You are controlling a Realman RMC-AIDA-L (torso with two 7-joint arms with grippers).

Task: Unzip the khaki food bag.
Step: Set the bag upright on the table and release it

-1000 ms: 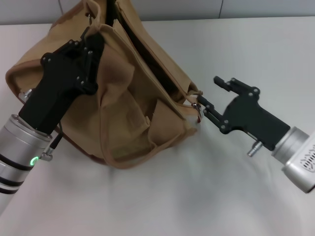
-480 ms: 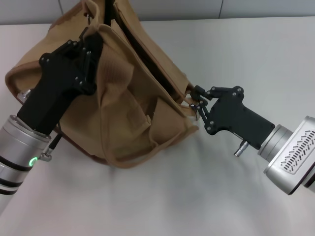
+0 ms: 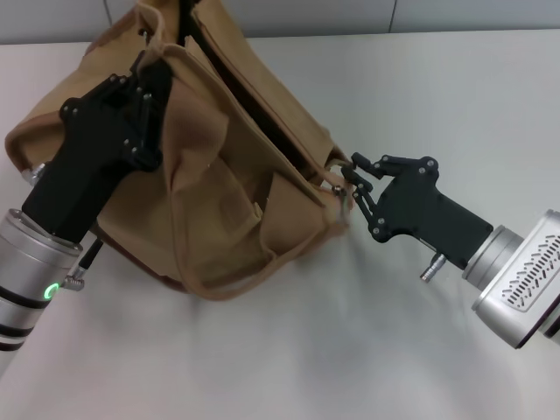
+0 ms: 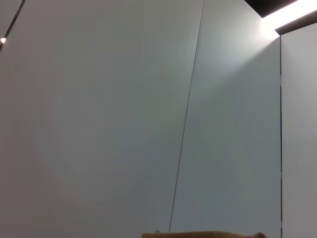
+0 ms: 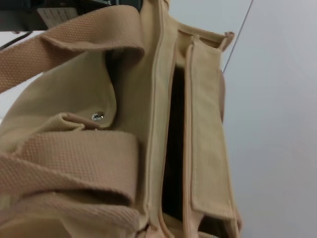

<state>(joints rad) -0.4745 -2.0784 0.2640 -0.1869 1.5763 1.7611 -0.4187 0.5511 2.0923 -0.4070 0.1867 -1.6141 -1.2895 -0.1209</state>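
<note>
The zipper pull is at the end of the slanting khaki food bag, so the robot's right gripper should grab the bag's top corner [image 3: 336, 159] and swing the bag square.
The khaki bag [image 3: 219, 201] lies slumped on the white table, filling the left half of the head view. A dark zipper gap [image 3: 262, 105] runs along its top. My left gripper [image 3: 150, 77] is pressed into the bag's upper far edge and shut on the fabric. My right gripper [image 3: 348, 178] is at the bag's right end, shut just beside the silver zipper pull [image 3: 339, 188]. The right wrist view shows the bag [image 5: 64, 163] close up, with the dark gap [image 5: 173, 148] and a snap button [image 5: 98, 116]. The left wrist view shows only a sliver of the bag [image 4: 198, 234].
A strap handle [image 3: 188, 262] loops across the bag's near side. The white table [image 3: 420, 79] stretches to the right and front of the bag. A grey wall [image 3: 350, 13] stands behind the table.
My right gripper was open and apart from the bag; it moved in to the bag's right end and shut there. My left arm shifted slightly left, taking the bag's top with it.
</note>
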